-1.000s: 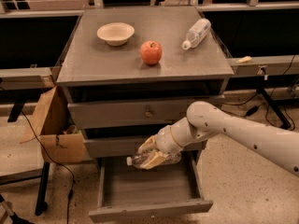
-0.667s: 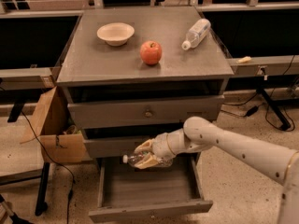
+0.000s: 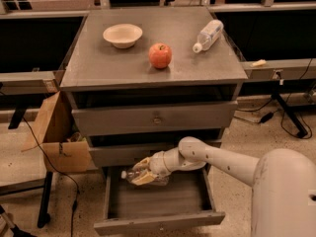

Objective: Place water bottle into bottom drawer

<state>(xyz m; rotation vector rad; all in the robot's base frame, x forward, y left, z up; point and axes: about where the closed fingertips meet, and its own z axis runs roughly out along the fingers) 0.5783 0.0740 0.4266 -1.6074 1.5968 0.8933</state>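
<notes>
My gripper needs to put the water bottle down on the bottom drawer's inside (image 3: 135, 189), toward the cardboard box side.
The bottom drawer (image 3: 158, 222) is pulled open below the cabinet, a shallow grey tray. My gripper (image 3: 140, 172) reaches in from the right over the drawer's back left part. It is shut on the water bottle (image 3: 143, 177), a clear crinkled bottle lying on its side with its cap pointing left. The bottle is at or above the drawer floor near the back; I cannot tell if it touches.
On the cabinet top (image 3: 98, 68) stand a white bowl (image 3: 122, 34), a red apple (image 3: 160, 55) and a second smoother bottle (image 3: 208, 35) with a white cap. A cardboard box (image 3: 57, 137) hangs at the left. Cables and a stand leg (image 3: 284, 110) lie at the right.
My arm has lowered and reached further left and down into the open drawer, carrying the bottle with it. Things on the cabinet top have not moved.
</notes>
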